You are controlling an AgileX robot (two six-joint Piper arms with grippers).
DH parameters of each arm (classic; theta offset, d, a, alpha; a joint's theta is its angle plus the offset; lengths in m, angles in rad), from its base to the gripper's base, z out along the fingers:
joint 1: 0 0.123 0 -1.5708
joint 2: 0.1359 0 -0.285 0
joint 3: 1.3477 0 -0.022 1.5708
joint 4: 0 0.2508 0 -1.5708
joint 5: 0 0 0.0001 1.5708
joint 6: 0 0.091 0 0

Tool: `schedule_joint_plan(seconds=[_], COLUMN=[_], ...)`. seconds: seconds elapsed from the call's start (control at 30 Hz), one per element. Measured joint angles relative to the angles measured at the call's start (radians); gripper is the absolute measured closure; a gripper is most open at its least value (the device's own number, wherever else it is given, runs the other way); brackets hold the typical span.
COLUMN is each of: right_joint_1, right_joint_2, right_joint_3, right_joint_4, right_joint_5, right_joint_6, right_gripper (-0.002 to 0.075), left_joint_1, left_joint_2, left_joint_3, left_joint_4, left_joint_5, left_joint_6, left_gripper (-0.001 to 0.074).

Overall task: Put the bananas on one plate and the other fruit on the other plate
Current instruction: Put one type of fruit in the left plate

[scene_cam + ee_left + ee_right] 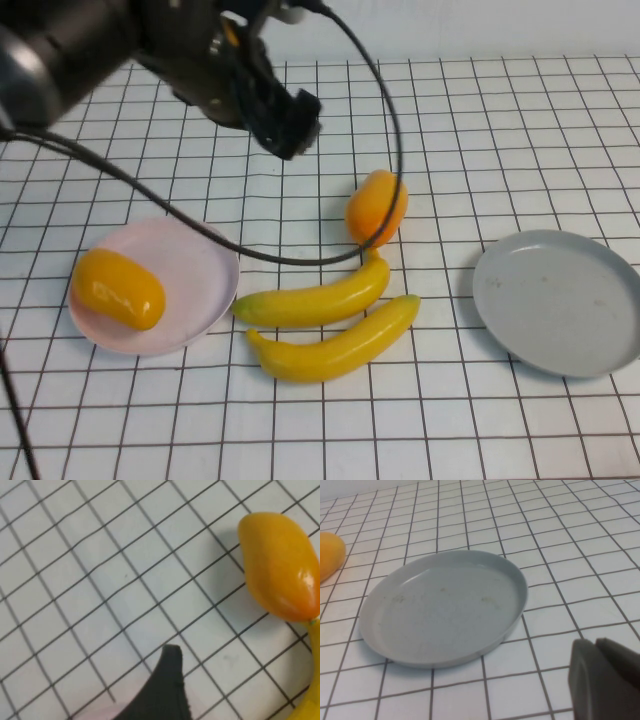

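Next, my left gripper closes on the redder fruit (pixel 377 208) (pixel 280 566) just past the bananas, since it belongs on the pink plate next to the orange-yellow fruit.
Two yellow bananas (pixel 318 300) (pixel 340 345) lie side by side mid-table. One orange-yellow fruit (pixel 117 288) lies on the pink plate (pixel 205 262) at the left. The redder fruit (pixel 376 207) lies on the table just beyond the bananas; it also shows in the left wrist view (pixel 280 565). The grey plate (pixel 560 300) at the right is empty and also shows in the right wrist view (pixel 445 607). My left gripper (pixel 290 125) hovers above the table, left of and beyond the redder fruit, open and empty; one finger (pixel 167 680) shows. My right gripper (pixel 596 647) is shut and empty near the grey plate, out of the high view.
The table is a white cloth with a black grid. A black cable (pixel 250 255) from the left arm hangs in the air above the table, in the high view crossing the pink plate's edge and the redder fruit.
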Motion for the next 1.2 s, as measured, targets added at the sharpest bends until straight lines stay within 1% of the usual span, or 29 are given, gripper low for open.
schedule_joint_plan(seconds=[0.13, 0.23, 0.4, 0.53, 0.87, 1.1, 1.17, 1.2], right_joint_1=[0.0, 0.0, 0.0, 0.0, 0.0, 0.0, 0.0, 0.0], right_joint_2=[0.0, 0.0, 0.0, 0.0, 0.0, 0.0, 0.0, 0.0], right_joint_3=[0.0, 0.0, 0.0, 0.0, 0.0, 0.0, 0.0, 0.0], right_joint_4=[0.0, 0.0, 0.0, 0.0, 0.0, 0.0, 0.0, 0.0], right_joint_5=[0.0, 0.0, 0.0, 0.0, 0.0, 0.0, 0.0, 0.0], right_joint_6=[0.0, 0.0, 0.0, 0.0, 0.0, 0.0, 0.0, 0.0], right_gripper=[0.0742, 0.0742, 0.0743, 0.0742, 0.0742, 0.0742, 0.0742, 0.0742], left_joint_1=[-0.087, -0.116, -0.125, -0.129, -0.129, -0.129, -0.129, -0.129], left_joint_2=[0.149, 0.269, 0.438, 0.514, 0.592, 0.607, 0.607, 0.607], left_joint_3=[-0.124, -0.211, -0.354, -0.429, -0.442, -0.442, -0.442, -0.442], left_joint_4=[0.068, 0.07, 0.009, -0.002, -0.028, -0.034, -0.034, -0.034], left_joint_5=[0.016, 0.036, 0.066, 0.066, 0.046, 0.043, 0.043, 0.043], left_joint_6=[0.003, 0.003, 0.003, 0.003, 0.003, 0.003, 0.003, 0.003], left_gripper=[0.0066, 0.0066, 0.0066, 0.0066, 0.0066, 0.0068, 0.009, 0.0119])
